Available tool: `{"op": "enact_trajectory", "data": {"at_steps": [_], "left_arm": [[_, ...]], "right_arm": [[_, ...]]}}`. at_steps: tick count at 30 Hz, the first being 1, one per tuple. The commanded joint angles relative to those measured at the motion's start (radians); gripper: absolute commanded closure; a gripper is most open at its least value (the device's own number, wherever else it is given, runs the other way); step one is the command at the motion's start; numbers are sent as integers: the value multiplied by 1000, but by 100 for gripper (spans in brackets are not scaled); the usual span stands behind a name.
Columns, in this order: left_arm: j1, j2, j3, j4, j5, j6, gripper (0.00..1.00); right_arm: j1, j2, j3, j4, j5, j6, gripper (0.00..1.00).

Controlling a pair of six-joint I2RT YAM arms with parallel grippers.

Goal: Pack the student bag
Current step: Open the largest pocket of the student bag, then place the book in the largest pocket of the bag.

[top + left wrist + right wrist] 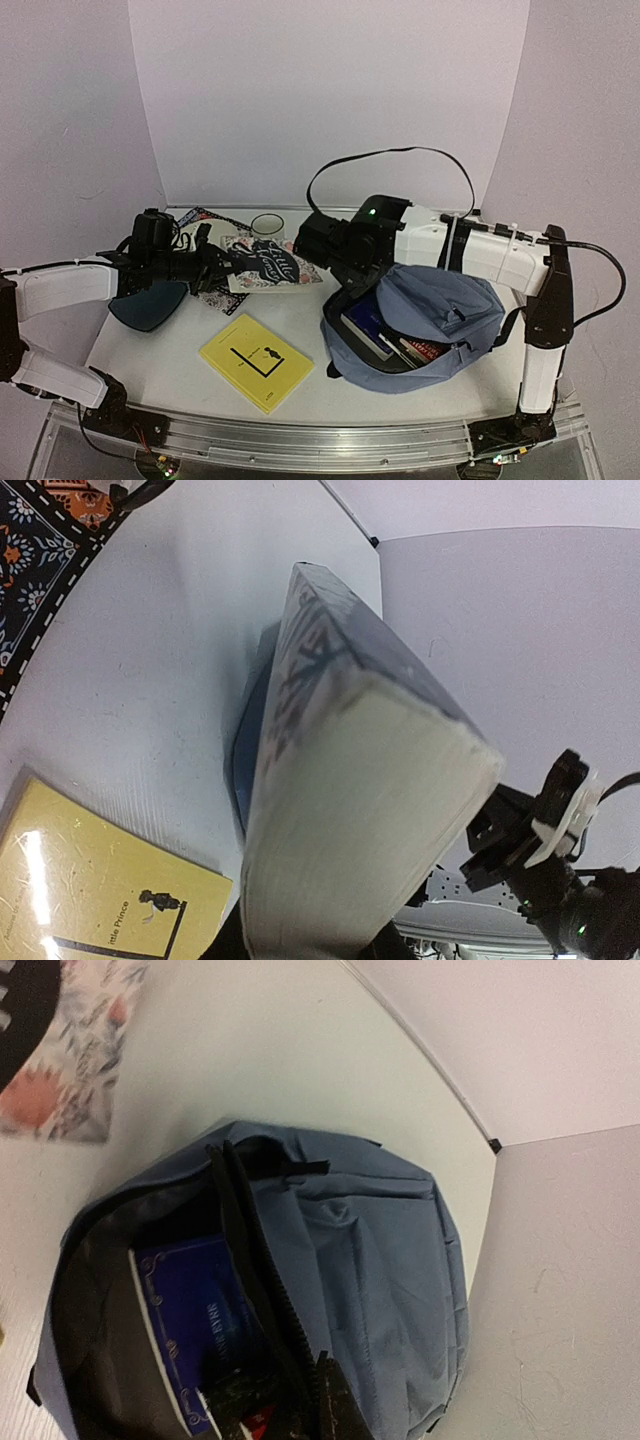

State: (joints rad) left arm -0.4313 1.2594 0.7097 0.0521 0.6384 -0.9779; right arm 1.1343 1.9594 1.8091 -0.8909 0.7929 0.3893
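Note:
Next, my left gripper lays the floral-covered book, now held beside the bag, on the books inside the open student bag (354, 313).
The student bag (435, 310), blue-grey, lies open at the right of the table with books inside. My right gripper (345, 285) is shut on its zippered opening edge. In the right wrist view the gripper (290, 1410) straddles the dark zipper of the bag (370, 1260), beside a dark blue book (190, 1325) inside. My left gripper (222, 262) is shut on one end of a thick floral-covered book (272, 262) left of the bag. In the left wrist view this book (350, 780) fills the middle, page edges facing me, above the gripper (320, 948).
A yellow book (255, 362) lies at the front centre and shows in the left wrist view (90, 890). A dark teal tray (148, 305) sits under the left arm. A white mug (268, 226) and a patterned cloth (200, 222) are at the back.

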Motion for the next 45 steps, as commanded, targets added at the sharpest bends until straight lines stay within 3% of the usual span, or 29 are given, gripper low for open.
{"op": "enact_trajectory", "data": {"at_steps": [1, 5, 10, 18, 25, 45], "left_arm": [[-6, -58, 47, 113, 73, -26, 100], [-23, -62, 64, 113, 76, -43, 100], [-43, -59, 87, 119, 79, -63, 100], [-129, 18, 139, 206, 84, -106, 100], [-189, 142, 197, 238, 76, -105, 100], [-281, 356, 361, 344, 108, -123, 100]], "right_arm": [[-78, -58, 82, 68, 119, -42, 100], [-156, -58, 97, 230, 48, -113, 100], [-210, -26, 141, 307, -22, -130, 100], [-214, -57, 165, 408, -154, -132, 100], [-214, -150, 85, 514, -273, -124, 100], [-215, -196, 24, 621, -445, -54, 100]]}}
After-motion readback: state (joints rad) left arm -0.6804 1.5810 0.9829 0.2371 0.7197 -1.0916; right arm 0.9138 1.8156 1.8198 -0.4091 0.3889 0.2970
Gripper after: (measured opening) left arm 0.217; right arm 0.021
